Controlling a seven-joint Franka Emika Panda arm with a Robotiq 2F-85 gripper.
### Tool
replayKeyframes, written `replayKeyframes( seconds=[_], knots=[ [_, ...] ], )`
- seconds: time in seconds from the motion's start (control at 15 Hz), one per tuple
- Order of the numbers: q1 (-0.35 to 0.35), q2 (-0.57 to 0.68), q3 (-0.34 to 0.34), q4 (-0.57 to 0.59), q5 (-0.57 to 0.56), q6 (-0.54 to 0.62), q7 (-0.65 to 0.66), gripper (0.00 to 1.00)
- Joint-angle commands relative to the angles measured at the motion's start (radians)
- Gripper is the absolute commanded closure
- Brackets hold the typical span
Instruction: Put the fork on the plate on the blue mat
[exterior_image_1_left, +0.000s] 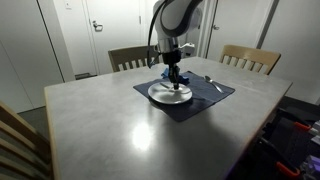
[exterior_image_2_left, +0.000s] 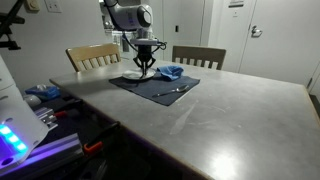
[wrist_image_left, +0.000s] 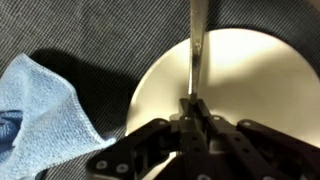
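Note:
The silver fork, now just above the white plate, will leave my gripper and rest on the mat (exterior_image_1_left: 206, 90), in the space between the white plate and the other silver utensil, as I let it go there.
A white plate (exterior_image_1_left: 170, 93) (exterior_image_2_left: 131, 76) (wrist_image_left: 250, 70) lies on the dark blue mat (exterior_image_1_left: 196, 104) (exterior_image_2_left: 150, 88) (wrist_image_left: 100, 30) at the far side of the grey table. My gripper (exterior_image_1_left: 174, 78) (exterior_image_2_left: 147, 68) (wrist_image_left: 193, 105) hangs just above the plate, shut on the handle of a slim silver fork (wrist_image_left: 196, 40). In the wrist view the handle runs from the jaws across the plate to the frame's top edge. Its tines are hidden in that view.
A crumpled light blue cloth (exterior_image_2_left: 171, 72) (wrist_image_left: 40, 100) lies on the mat beside the plate. A second silver utensil (exterior_image_1_left: 213, 82) (exterior_image_2_left: 172, 91) lies on the mat's other end. Two wooden chairs (exterior_image_1_left: 130, 58) (exterior_image_1_left: 250, 57) stand behind the table.

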Motion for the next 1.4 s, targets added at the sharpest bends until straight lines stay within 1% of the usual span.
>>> replayKeyframes(
  seconds=[0.0,0.4,0.6,0.8,1.13,1.33],
  knots=[
    [-0.036,-0.056,0.007,-0.045,0.037,-0.001,0.014,0.98],
    [-0.101,-0.119,-0.004,-0.134,0.111,0.034,0.021,0.98],
    [-0.13,-0.144,-0.014,-0.182,0.147,0.034,0.032,0.98],
    [-0.153,-0.163,-0.029,-0.223,0.178,0.058,0.049,0.98],
    [-0.162,-0.185,-0.068,-0.261,0.168,0.168,0.094,0.98],
    [-0.164,-0.173,-0.087,-0.244,0.171,0.183,0.134,0.98]
  ],
)
